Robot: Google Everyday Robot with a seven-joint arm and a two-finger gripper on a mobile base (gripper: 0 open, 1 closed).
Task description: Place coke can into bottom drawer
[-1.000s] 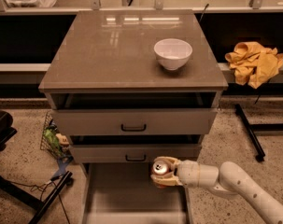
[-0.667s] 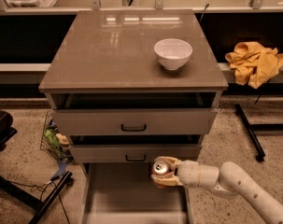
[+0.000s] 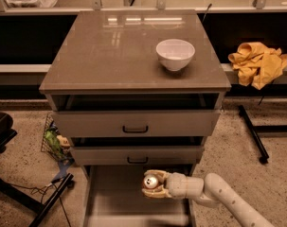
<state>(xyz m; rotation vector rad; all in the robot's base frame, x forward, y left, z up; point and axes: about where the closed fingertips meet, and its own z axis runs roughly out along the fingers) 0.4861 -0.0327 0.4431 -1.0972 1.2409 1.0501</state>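
Observation:
The robot's gripper needs to set the coke can down midway across the bottom drawer's grey bottom [image 3: 135, 204], lined up with the black handles.
The coke can [image 3: 151, 182] shows its silver top and a red side. My gripper [image 3: 154, 185] is shut on it, with cream fingers [image 3: 155, 174] above and below the can. It reaches in from the lower right and holds the can over the bottom drawer [image 3: 114, 202], which is pulled out, a grey tray with low sides. The can sits over the drawer's right half, just in front of the middle drawer's front.
A white bowl [image 3: 175, 54] stands on the cabinet top [image 3: 105, 56]. Two upper drawers with black handles [image 3: 135, 129] are above. A yellow cloth [image 3: 258, 63] lies on the right shelf. A black stand leg [image 3: 252, 132] and a wire basket [image 3: 53, 141] flank the cabinet.
The gripper with the can has shifted slightly left over the drawer. Nothing else moved.

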